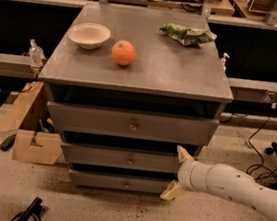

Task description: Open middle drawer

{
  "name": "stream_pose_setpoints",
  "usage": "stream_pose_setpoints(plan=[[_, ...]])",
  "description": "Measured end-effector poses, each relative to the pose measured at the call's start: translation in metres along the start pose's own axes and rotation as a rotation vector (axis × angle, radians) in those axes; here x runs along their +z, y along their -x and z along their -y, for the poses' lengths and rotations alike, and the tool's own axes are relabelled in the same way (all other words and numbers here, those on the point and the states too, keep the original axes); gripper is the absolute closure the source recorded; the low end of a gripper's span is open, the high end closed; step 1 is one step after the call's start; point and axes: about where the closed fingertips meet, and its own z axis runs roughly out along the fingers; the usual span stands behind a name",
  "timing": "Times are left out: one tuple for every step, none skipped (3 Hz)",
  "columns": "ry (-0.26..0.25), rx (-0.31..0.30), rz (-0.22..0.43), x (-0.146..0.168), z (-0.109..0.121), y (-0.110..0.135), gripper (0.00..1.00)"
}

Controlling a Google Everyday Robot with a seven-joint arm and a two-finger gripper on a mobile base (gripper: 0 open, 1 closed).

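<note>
Next, my gripper closes on the top edge (pixel 157 154) of the middle drawer's front, between the drawer's knob and the end nearest the white arm.
The grey cabinet (pixel 137 77) has three drawers. The middle drawer (pixel 97 155) is the second one, a long low front with a small round knob (pixel 130 160) at its centre; it looks closed. My gripper (pixel 179 172) is at the end of the white arm (pixel 235 187) coming in from the right. It is open, its two cream fingers spread one above the other, at the right end of the middle drawer's front. The upper finger (pixel 184 154) is by the drawer's top right corner, the lower finger (pixel 173 191) is by the bottom drawer. It holds nothing.
On the cabinet top are a white bowl (pixel 89 35), an orange (pixel 124 53) and a green snack bag (pixel 187 34). A cardboard box (pixel 37 146) stands on the floor at the left of the cabinet. Cables (pixel 262 165) lie on the floor at the right.
</note>
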Motion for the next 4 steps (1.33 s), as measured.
stream_pose_setpoints(plan=[[0.006, -0.034, -0.052, 0.021, 0.01, -0.01, 0.0], [0.013, -0.039, -0.053, 0.022, 0.009, -0.01, 0.0], [0.062, -0.042, -0.05, 0.041, 0.0, -0.008, 0.0], [0.132, -0.052, -0.038, 0.076, -0.013, -0.001, 0.0]])
